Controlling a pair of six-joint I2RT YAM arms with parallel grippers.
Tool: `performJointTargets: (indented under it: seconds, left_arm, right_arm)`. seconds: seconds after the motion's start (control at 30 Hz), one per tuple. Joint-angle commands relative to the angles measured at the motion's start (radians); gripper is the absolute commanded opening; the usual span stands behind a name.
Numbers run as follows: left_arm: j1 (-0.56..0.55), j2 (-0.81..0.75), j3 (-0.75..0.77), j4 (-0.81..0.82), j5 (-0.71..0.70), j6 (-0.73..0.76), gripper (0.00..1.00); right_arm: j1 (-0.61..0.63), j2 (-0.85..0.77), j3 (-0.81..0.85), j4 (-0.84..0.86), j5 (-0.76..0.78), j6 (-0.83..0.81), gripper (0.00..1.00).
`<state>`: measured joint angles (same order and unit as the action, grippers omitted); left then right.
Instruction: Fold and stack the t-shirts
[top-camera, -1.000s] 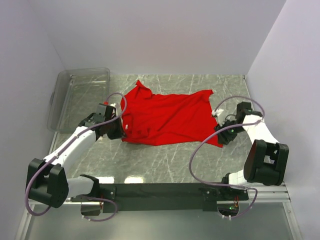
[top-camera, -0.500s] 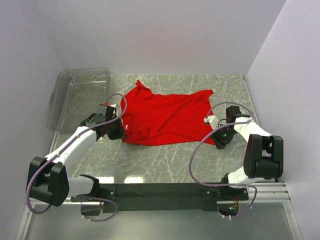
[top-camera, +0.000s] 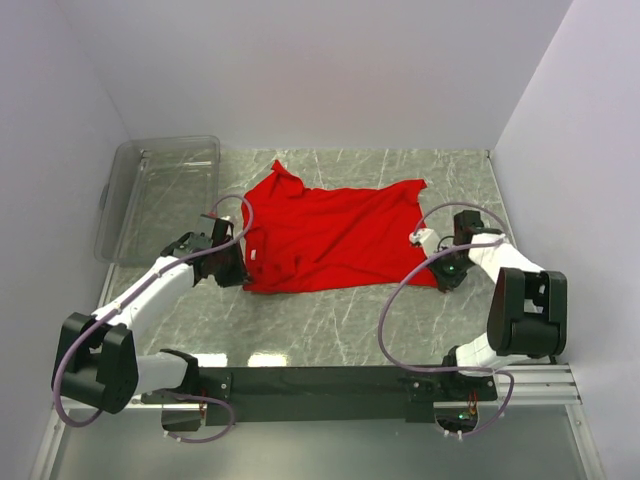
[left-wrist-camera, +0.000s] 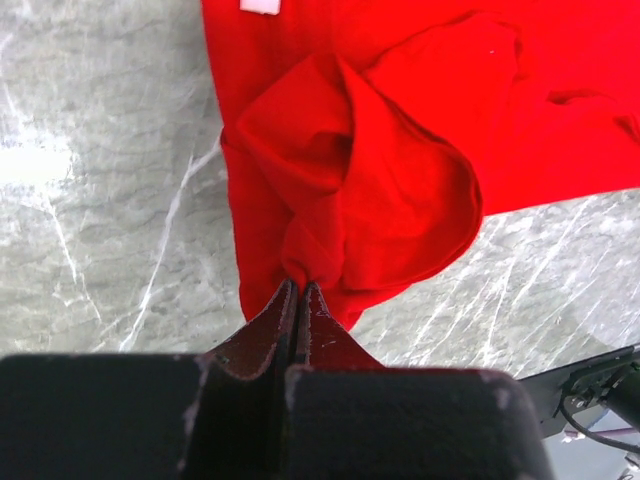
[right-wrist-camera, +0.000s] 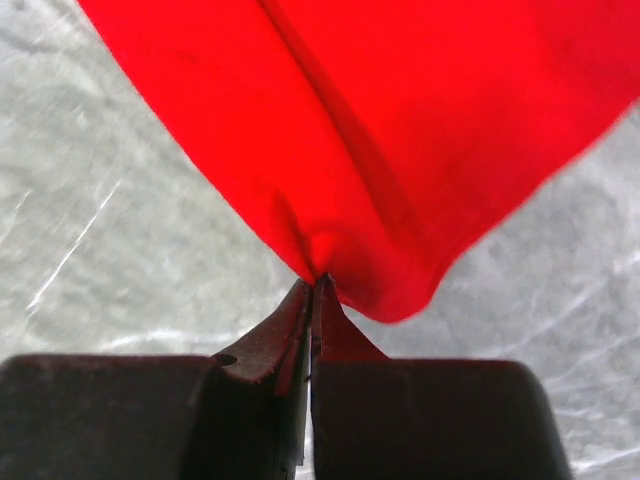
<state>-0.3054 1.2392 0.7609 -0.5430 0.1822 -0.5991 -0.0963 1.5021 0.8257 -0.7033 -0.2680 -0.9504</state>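
Note:
A bunched fold of the red t-shirt is pinched in my left gripper, so it should open and take the t-shirt's near corner (left-wrist-camera: 262, 292) before both grippers lift and stretch the t-shirt's edge.
A bright red t-shirt (top-camera: 335, 235) lies spread and rumpled across the middle of the marble table. A small white label (left-wrist-camera: 260, 6) shows near its neck. My left gripper (top-camera: 238, 268) is shut on the shirt's near left corner; in the left wrist view the cloth (left-wrist-camera: 360, 170) bunches up from the closed tips (left-wrist-camera: 300, 287). My right gripper (top-camera: 440, 272) is shut on the near right corner, where the red cloth (right-wrist-camera: 400, 130) is pinched into a point at the tips (right-wrist-camera: 318, 282).
A clear plastic bin (top-camera: 160, 195) stands at the back left, beside the shirt's left sleeve. White walls close in the table on three sides. The black rail with the arm bases (top-camera: 320, 380) runs along the near edge.
My right gripper moved in to the shirt's near right corner and shut on it. The left gripper, holding its corner, shifted slightly left and nearer, pulling the cloth.

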Motion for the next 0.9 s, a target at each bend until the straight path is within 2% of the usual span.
performJointTargets:
  seconds: [0.0,0.17,0.33,0.6,0.83,0.87]
  left_arm:
    - [-0.004,-0.03,-0.006,-0.011,-0.036,-0.031,0.01]
    - [-0.004,-0.043,-0.02,-0.032,-0.072,-0.06,0.01]
    - [-0.004,-0.082,-0.043,-0.061,-0.086,-0.083,0.01]
    - [-0.004,-0.081,-0.029,-0.123,-0.081,-0.142,0.01]
    - [-0.021,-0.073,-0.087,-0.124,-0.02,-0.209,0.01]
    - [-0.026,-0.06,-0.084,-0.124,-0.023,-0.212,0.06]
  right_arm:
    - [-0.083,-0.074,0.088,-0.083,-0.063,-0.011,0.0]
    - [-0.172,-0.115,0.209,-0.192,-0.118,-0.054,0.0]
    - [-0.209,-0.118,0.247,-0.225,-0.155,-0.054,0.0]
    - [-0.23,-0.086,0.219,-0.179,-0.105,-0.008,0.0]
    - [-0.26,-0.063,0.132,-0.159,-0.086,-0.027,0.0]
    - [-0.26,-0.056,0.127,-0.148,-0.094,-0.022,0.0]
